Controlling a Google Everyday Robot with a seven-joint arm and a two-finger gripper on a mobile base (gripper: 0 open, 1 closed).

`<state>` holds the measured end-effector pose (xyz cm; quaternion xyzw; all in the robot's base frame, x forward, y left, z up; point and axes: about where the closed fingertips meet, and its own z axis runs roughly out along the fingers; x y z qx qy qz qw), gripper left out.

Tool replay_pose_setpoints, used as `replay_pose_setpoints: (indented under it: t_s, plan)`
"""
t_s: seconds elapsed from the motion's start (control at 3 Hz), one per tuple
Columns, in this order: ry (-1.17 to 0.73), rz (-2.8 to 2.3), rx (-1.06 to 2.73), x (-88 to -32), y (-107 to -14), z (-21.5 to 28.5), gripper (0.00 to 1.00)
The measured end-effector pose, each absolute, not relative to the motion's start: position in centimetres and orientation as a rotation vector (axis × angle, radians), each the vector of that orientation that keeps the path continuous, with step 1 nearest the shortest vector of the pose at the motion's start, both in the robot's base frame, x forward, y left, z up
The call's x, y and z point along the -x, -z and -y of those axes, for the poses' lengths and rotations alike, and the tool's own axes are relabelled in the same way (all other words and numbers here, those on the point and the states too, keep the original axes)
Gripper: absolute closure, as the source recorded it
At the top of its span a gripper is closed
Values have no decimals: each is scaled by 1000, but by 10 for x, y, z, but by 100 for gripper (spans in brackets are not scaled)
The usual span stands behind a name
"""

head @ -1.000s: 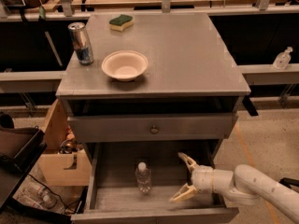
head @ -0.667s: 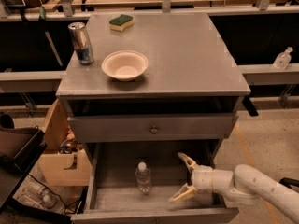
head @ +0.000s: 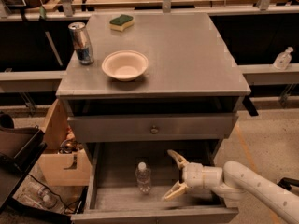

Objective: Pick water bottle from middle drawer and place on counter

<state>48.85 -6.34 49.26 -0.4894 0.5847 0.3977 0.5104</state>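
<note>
My gripper is going to close around the upper body (head: pixel 143 174) of the water bottle, at a spot just below the bottle's white cap.
The water bottle (head: pixel 143 177), clear with a white cap, stands upright on the floor of the open middle drawer (head: pixel 114 197), left of centre. My gripper (head: pixel 171 175) is inside the drawer to the bottle's right, fingers spread wide apart and pointing left toward it, a short gap away and empty. The white arm comes in from the lower right. The grey counter (head: pixel 187 55) is the cabinet top above.
On the counter stand a silver-blue can (head: pixel 81 43), a white bowl (head: pixel 124 65) and a green-yellow sponge (head: pixel 121 22). A closed drawer front with a knob (head: pixel 154 130) overhangs the open drawer. A cardboard box (head: pixel 58 164) sits at the left. A pump bottle (head: pixel 283 58) stands on the right bench.
</note>
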Motion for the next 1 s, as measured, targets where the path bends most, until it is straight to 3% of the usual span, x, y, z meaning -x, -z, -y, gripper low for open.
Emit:
replay_pose_setpoints:
  t_s: [1.0]
  plan:
    - [-1055, -1334, 1221, -511, -486, 6, 0]
